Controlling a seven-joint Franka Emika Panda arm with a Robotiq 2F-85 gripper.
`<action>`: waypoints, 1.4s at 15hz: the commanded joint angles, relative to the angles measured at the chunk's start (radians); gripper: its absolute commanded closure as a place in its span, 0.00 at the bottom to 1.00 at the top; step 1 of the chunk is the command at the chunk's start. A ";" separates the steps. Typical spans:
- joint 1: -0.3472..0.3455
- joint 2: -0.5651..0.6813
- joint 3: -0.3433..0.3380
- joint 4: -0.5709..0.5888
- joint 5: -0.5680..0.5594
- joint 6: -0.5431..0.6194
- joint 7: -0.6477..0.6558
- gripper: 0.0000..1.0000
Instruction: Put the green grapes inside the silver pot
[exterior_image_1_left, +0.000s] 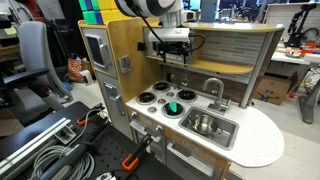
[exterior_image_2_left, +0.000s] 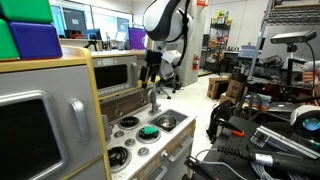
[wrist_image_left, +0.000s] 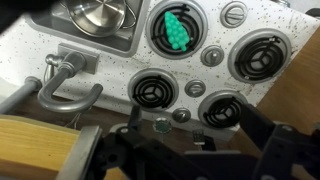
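Note:
The robot's gripper will next move down to the green grapes on the burner beside the sink and close on the grapes' wide end (exterior_image_1_left: 173, 105) (wrist_image_left: 178, 41).
The green grapes (wrist_image_left: 177, 30) lie on a black burner of the toy stove, also seen in both exterior views (exterior_image_1_left: 172, 107) (exterior_image_2_left: 149, 131). The silver pot (wrist_image_left: 100, 12) sits inside the rectangular sink basin (wrist_image_left: 92, 44) beside that burner; it also shows in an exterior view (exterior_image_1_left: 205, 124). My gripper (exterior_image_1_left: 168, 56) (exterior_image_2_left: 152, 72) hangs high above the stove top, open and empty. In the wrist view its dark fingers (wrist_image_left: 190, 135) are spread wide at the bottom, over the near burners and the wooden edge.
A grey faucet (wrist_image_left: 65, 85) (exterior_image_1_left: 213, 90) stands next to the sink. Three other burners and small silver knobs (wrist_image_left: 211, 56) cover the stove top. A wooden shelf and back wall (exterior_image_1_left: 225, 55) rise behind the stove. A toy microwave (exterior_image_2_left: 120, 72) stands to one side.

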 joint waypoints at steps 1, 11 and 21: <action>-0.019 0.001 0.020 0.004 -0.020 -0.003 0.015 0.00; -0.048 0.227 0.064 0.223 -0.256 -0.102 -0.305 0.00; -0.010 0.469 0.040 0.411 -0.231 -0.202 -0.203 0.00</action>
